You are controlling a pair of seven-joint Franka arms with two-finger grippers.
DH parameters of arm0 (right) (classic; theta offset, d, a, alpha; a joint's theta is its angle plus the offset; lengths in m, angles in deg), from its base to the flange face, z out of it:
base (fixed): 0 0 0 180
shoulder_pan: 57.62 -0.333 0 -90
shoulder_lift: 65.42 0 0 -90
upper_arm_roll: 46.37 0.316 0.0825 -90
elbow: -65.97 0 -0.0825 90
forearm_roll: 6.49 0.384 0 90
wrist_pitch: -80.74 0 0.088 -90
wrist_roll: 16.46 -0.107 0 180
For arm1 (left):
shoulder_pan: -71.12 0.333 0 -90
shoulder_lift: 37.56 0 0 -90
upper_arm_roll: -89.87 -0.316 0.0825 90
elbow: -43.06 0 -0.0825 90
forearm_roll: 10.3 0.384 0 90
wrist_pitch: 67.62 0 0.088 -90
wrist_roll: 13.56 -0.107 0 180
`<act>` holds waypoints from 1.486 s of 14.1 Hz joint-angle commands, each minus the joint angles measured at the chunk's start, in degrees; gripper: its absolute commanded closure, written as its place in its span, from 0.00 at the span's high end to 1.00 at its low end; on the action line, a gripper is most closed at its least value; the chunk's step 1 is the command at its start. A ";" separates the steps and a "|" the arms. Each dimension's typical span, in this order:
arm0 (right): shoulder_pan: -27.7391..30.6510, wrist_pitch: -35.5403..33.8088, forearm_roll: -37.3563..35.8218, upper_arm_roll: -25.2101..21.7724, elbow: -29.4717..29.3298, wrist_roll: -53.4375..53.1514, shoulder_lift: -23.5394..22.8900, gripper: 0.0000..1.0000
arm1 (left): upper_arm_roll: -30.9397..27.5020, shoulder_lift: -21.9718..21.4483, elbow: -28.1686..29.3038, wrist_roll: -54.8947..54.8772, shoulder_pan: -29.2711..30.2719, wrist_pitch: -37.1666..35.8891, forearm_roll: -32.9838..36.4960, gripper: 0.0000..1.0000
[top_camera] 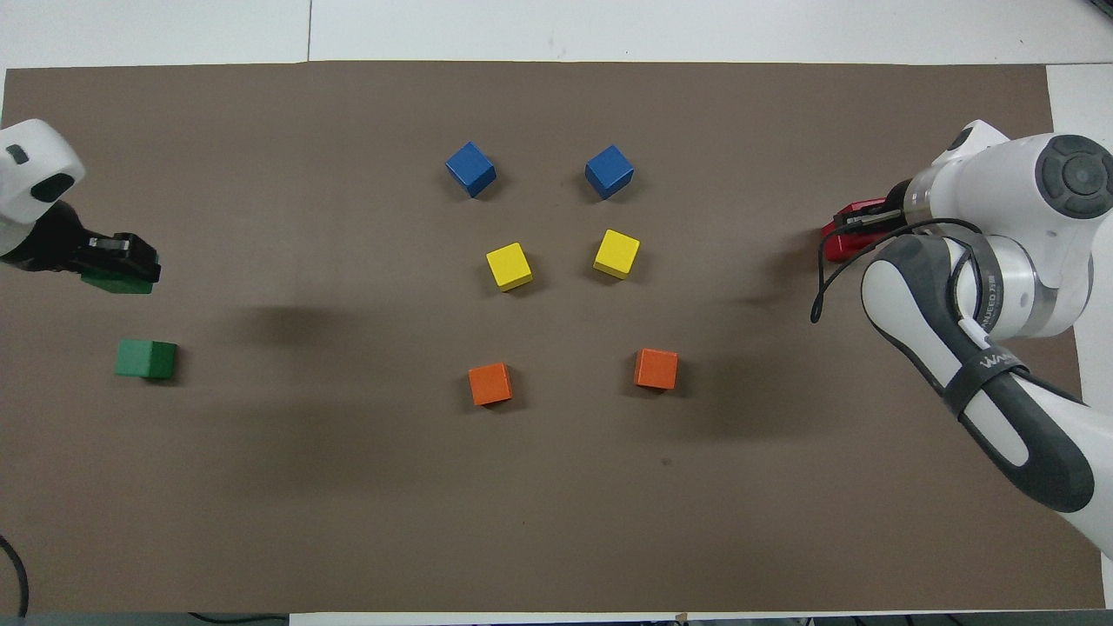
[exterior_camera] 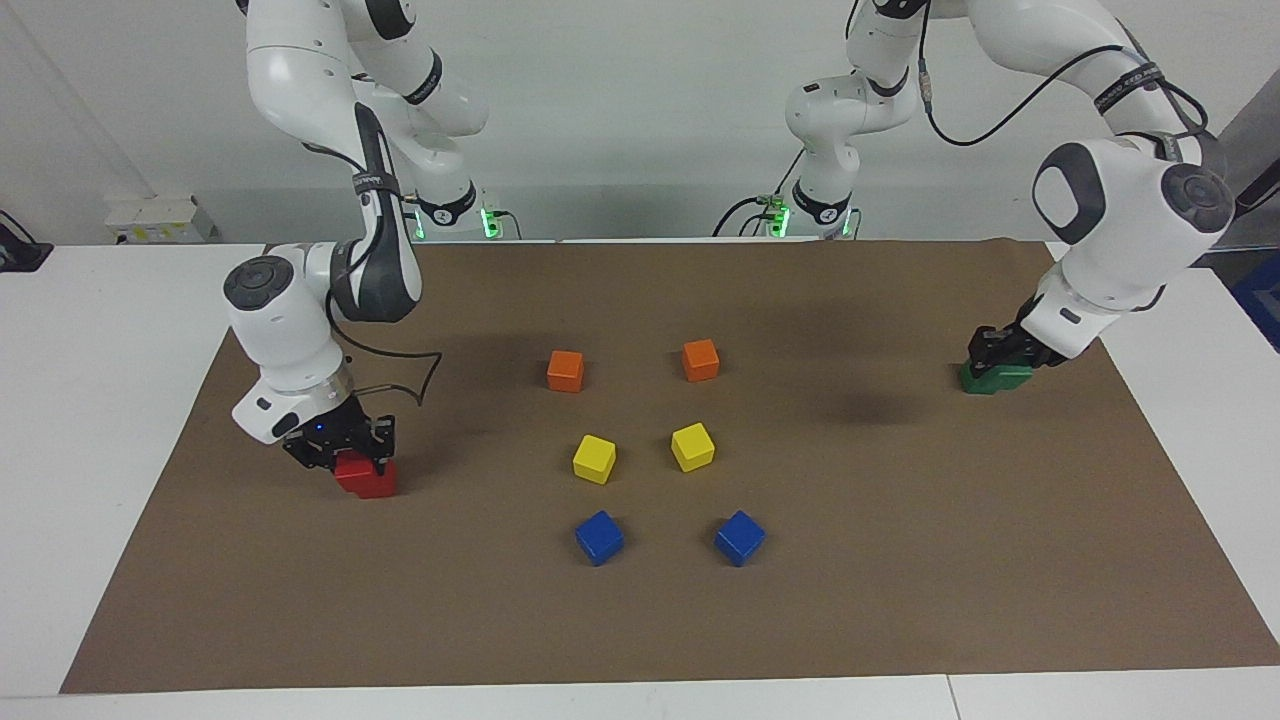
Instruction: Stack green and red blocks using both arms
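Note:
The robot's left gripper should release the dark green block on top of the second green block (top_camera: 119, 360).
A bright red block (exterior_camera: 366, 479) rests on the brown mat (exterior_camera: 900, 560) toward the right arm's end. My right gripper (exterior_camera: 343, 452) is low, right on top of it; in the overhead view the red block (top_camera: 836, 246) shows only partly under the right gripper (top_camera: 856, 224). A dark green block (exterior_camera: 994, 379) is up above the mat at the left arm's end, held in my left gripper (exterior_camera: 1000, 352). In the overhead view, this green block (top_camera: 117, 282) peeks out under the left gripper (top_camera: 117, 254). A second green block (top_camera: 145, 358) lies free, nearer to the robots. The second red block is hidden.
Two orange cubes (exterior_camera: 565, 371) (exterior_camera: 701, 360), two yellow cubes (exterior_camera: 594, 459) (exterior_camera: 692, 446) and two blue cubes (exterior_camera: 599, 537) (exterior_camera: 739, 537) stand in pairs in the middle of the mat, orange nearest the robots, blue farthest. White table surrounds the mat.

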 commanded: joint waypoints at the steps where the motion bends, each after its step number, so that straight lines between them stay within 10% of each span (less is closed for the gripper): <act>1: 0.59 1.35 0.90 0.50 1.50 0.06 1.06 0.00 | 0.65 -4.49 9.12 -7.96 5.72 5.61 -1.21 0.00; 7: 0.24 1.35 0.90 0.50 2.38 -1.25 1.41 0.00 | 0.57 -10.91 26.98 -8.77 7.50 21.98 -1.21 0.00; 18: 0.06 1.26 0.90 0.50 2.90 -1.44 1.58 0.00 | 0.57 -11.88 33.68 -7.01 9.34 31.56 -3.40 0.00; 21: 0.06 1.26 0.90 0.50 2.90 -1.43 1.58 0.17 | 0.57 -11.79 34.91 -6.93 9.52 33.41 -3.49 0.00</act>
